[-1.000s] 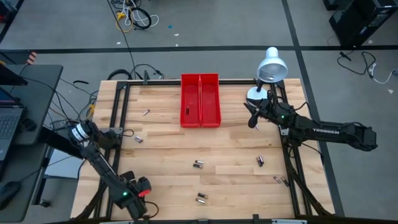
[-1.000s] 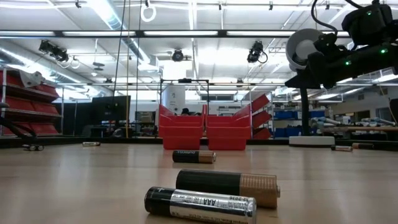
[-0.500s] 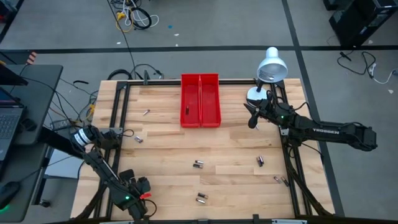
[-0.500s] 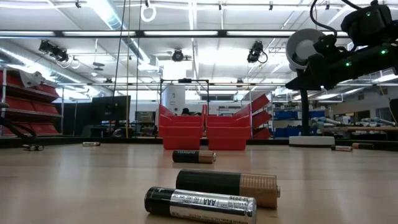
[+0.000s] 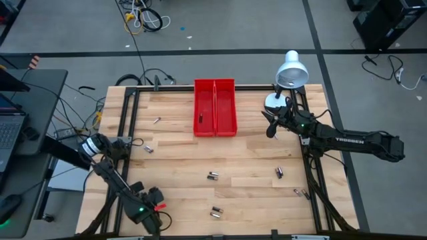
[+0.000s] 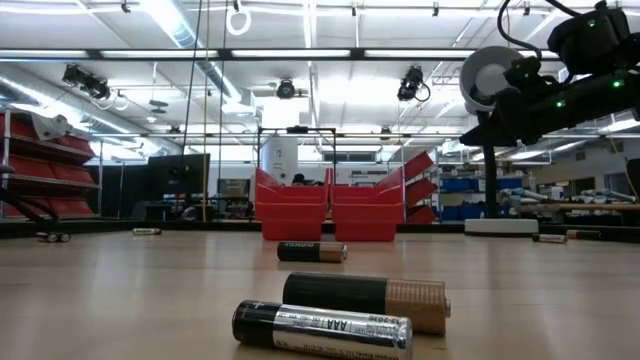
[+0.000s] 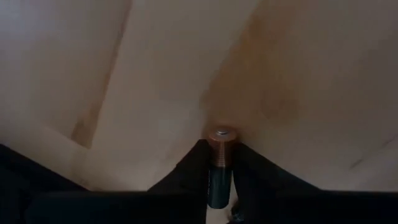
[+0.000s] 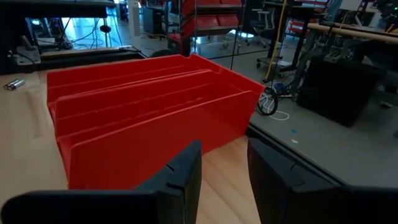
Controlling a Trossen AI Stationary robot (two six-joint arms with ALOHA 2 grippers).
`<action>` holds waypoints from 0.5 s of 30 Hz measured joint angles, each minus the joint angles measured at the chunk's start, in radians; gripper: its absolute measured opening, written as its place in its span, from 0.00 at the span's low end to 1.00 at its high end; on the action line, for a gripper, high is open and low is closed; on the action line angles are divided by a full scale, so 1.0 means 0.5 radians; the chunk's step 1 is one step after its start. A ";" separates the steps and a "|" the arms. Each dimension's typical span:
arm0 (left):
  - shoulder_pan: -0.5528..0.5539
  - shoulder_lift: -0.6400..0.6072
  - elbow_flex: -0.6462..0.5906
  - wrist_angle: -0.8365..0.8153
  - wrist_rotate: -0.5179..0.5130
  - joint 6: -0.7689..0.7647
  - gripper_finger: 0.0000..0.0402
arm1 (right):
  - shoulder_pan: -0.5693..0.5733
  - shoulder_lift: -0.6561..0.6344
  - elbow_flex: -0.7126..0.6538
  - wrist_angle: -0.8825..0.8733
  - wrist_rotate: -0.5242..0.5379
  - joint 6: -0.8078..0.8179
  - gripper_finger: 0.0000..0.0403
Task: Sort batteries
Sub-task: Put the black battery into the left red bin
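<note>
Next, my left gripper lets go of the copper-ended battery beside the dark battery inside the red bin (image 5: 205,123).
My left gripper (image 5: 151,203) points down at the table's near left corner, shut on a battery (image 7: 219,163) with a dark body and a copper end. My right gripper (image 5: 272,125) hangs open and holds nothing. It is to the right of the red two-compartment bin (image 5: 215,107), which fills its wrist view (image 8: 149,118). Loose batteries lie on their sides on the wood: at mid-table (image 5: 213,177), near the front edge (image 5: 215,213), at the right (image 5: 279,172) and at the left (image 5: 148,149). One dark battery (image 5: 201,120) lies inside the bin's left compartment. My left gripper pinches the battery's long sides (image 7: 211,177) between its two fingers, one finger (image 7: 186,171) on each side. The fingers come from above, pointing down. The battery's copper end (image 7: 222,138) sticks out past the fingertips, against the wood. I cannot tell whether it is lifted.
A white desk lamp (image 5: 289,72) stands at the far right corner, just behind my right gripper. Black frame rails run along the table's left and right edges. Two batteries (image 6: 322,329) lie right in front of the low camera. A laptop (image 5: 10,127) sits off the table's left.
My left gripper has moved a little toward the table's right edge along the near side and come lower over the wood. My right arm has kept still.
</note>
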 joint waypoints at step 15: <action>0.335 -0.225 0.068 -0.225 -0.703 -0.147 0.17 | -0.001 0.000 0.000 0.006 0.003 0.021 0.29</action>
